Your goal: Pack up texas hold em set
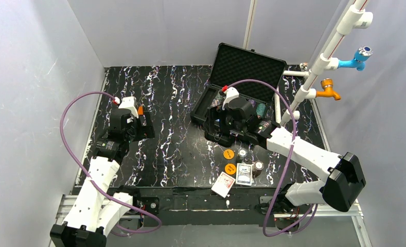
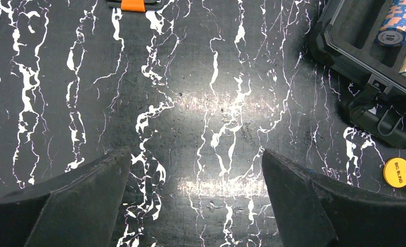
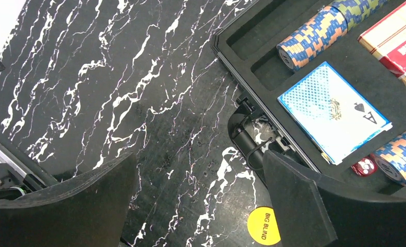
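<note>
The chip stack stands beside the orange disc nearer the case handle. Next, my right gripper closes on the top end (image 1: 243, 153) of that stack.
The black hard case (image 1: 247, 64) stands open at the back right, foam lid up. In the right wrist view its tray (image 3: 242, 43) holds chip stacks (image 3: 314, 36), a blue card deck (image 3: 334, 110) with an ace of spades on it, a red deck (image 3: 396, 41) and a red die (image 3: 365, 165). My right gripper (image 3: 199, 154) is open and empty over the table at the case's front edge (image 1: 218, 133). An orange "BIG BLIND" disc (image 3: 264, 226) lies by its right finger. My left gripper (image 2: 195, 154) is open and empty over bare table, left of the case (image 1: 146, 126).
In front of the case lie two orange discs (image 1: 228, 154), two upright stacks of chips (image 1: 259, 165), a black and white deck (image 1: 244, 174) and a red deck (image 1: 223, 184) near the table's front edge. The case handle (image 3: 247, 141) juts toward me. A white pipe frame (image 1: 319, 62) stands at the back right.
</note>
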